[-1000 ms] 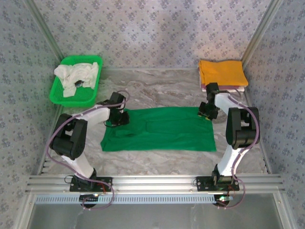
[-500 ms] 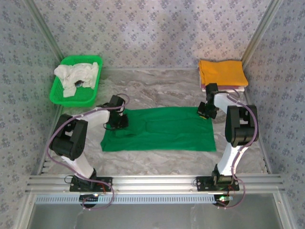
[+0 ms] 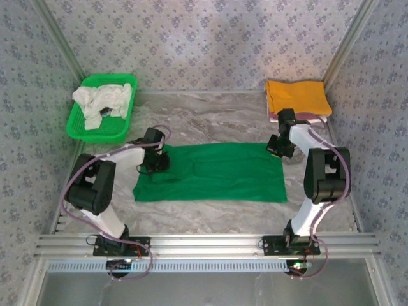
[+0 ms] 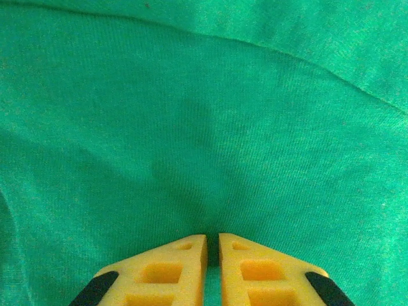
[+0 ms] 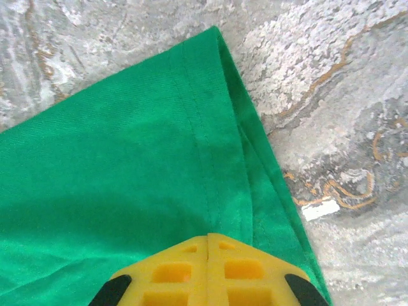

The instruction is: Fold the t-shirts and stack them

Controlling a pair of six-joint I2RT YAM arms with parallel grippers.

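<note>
The green t-shirt's upper hem lies short of its lower layer, so my right gripper will retake the upper hem (image 5: 231,185) and draw it over the lower layer.
A bright green t-shirt (image 3: 210,173) lies spread flat across the middle of the table. My left gripper (image 3: 155,159) rests on its far left part, the yellow fingers (image 4: 172,268) pinched together on the green cloth (image 4: 204,127) with a thin slit between them. My right gripper (image 3: 280,146) sits at the shirt's far right corner, its tips (image 5: 208,241) pressed shut on the hemmed edge (image 5: 210,127). An orange-yellow t-shirt (image 3: 296,95) lies folded at the back right on a pale one. Whitish t-shirts (image 3: 102,102) lie crumpled in the basket.
A green plastic mesh basket (image 3: 80,127) stands at the back left. Patterned walls close in the marble table (image 3: 210,121) on three sides. A metal rail (image 3: 204,243) with both arm bases runs along the near edge. Bare marble (image 5: 331,127) shows right of the shirt's corner.
The left gripper has slid slightly left and the right gripper slightly right and back. The green shirt's left edge has drawn a little further left.
</note>
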